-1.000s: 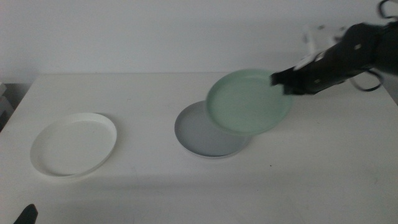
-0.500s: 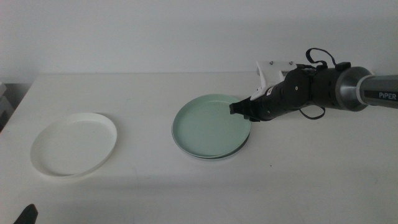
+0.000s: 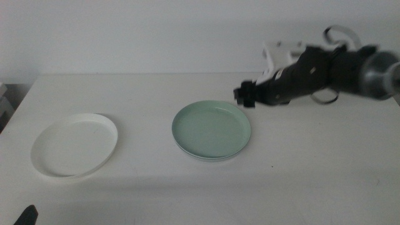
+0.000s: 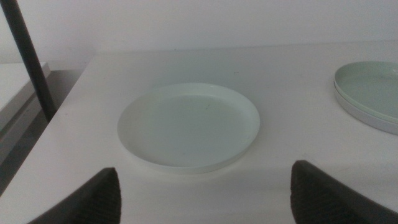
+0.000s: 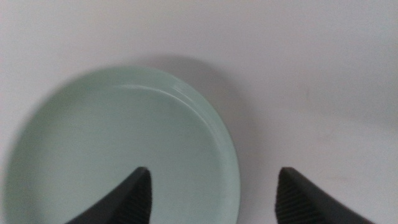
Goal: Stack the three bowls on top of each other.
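The white bowl's rim (image 3: 39, 136) (image 4: 121, 116), on the side that faces away from the green bowl, should be gripped next by my left gripper.
The pale green bowl (image 3: 211, 129) lies nested on the grey bowl, of which only a thin rim (image 3: 203, 155) shows underneath, at the table's middle. The green bowl also shows in the right wrist view (image 5: 118, 155) and the left wrist view (image 4: 372, 93). The white bowl (image 3: 74, 144) lies alone at the left, and shows whole in the middle of the left wrist view (image 4: 188, 126). My right gripper (image 3: 242, 95) is open and empty, lifted just above the green bowl's far right rim. My left gripper (image 4: 205, 196) waits open at the table's near left corner, short of the white bowl.
The white table (image 3: 306, 169) ends at a pale wall behind. A dark pole (image 4: 28, 59) stands off the table's left edge in the left wrist view.
My right gripper lowered the green bowl onto the grey bowl, let go of it and has lifted up and back. The left arm has not moved.
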